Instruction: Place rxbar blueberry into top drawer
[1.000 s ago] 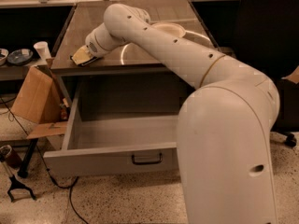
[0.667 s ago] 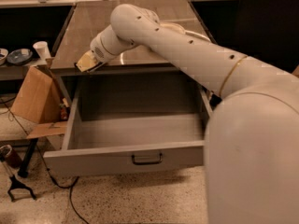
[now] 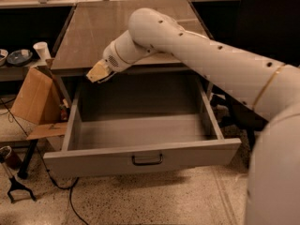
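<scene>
The rxbar blueberry will be released on the middle of the drawer's bottom (image 3: 125, 126), slightly toward the cardboard box.
The top drawer (image 3: 93, 162) of the grey cabinet is pulled wide open, with its dark pull handle (image 3: 147, 160) at the centre of the front panel. What shows of its inside is bare grey floor. My gripper (image 3: 99, 72), with a pale yellowish tip, hangs at the end of the white arm (image 3: 197, 46) just in front of the counter's front edge, above the drawer's back left corner. The rxbar blueberry is not visible; I cannot tell whether the gripper holds it.
The brown countertop (image 3: 126, 27) lies above the drawer. A cardboard box (image 3: 35, 97) leans at the left, with a white cup (image 3: 41, 50) and dishes (image 3: 18, 56) behind it. A black tool (image 3: 16, 189) and a cable lie on the floor. A black chair (image 3: 272, 27) stands at the right.
The gripper has moved right, from the counter's front left edge to above the drawer's back left corner. The arm has swung further across the view.
</scene>
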Available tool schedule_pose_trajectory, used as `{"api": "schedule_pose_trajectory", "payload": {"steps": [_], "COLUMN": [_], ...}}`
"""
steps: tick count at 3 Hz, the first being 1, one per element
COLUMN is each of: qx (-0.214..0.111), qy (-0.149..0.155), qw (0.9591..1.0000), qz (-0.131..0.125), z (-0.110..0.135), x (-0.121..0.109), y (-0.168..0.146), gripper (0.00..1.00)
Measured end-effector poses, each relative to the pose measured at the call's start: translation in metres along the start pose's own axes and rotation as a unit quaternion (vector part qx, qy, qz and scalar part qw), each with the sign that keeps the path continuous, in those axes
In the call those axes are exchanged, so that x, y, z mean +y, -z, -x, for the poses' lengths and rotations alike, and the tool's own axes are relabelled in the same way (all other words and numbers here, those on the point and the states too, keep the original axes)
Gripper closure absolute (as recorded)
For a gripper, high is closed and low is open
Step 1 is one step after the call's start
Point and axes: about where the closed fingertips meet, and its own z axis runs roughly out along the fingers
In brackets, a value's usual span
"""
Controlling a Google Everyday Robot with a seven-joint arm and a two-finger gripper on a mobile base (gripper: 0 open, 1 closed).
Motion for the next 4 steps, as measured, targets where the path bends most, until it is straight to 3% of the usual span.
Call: {"api": "schedule_pose_trajectory", "payload": {"steps": [1, 2, 3, 4], "qx": [-0.007, -0.017, -0.021, -0.023], "qy": [-0.004, 0.000, -0.008, -0.041], "qw": [1.0000, 0.9993, 0.9975, 0.9933], "qz": [0.003, 0.033, 0.067, 0.105], "z": [-0.019, -0.038, -0.079, -0.128], "x": [0.014, 0.026, 0.030, 0.030], "y": [0.034, 0.056, 0.053, 0.036], "gripper": [1.00, 1.00, 1.00, 1.00]}}
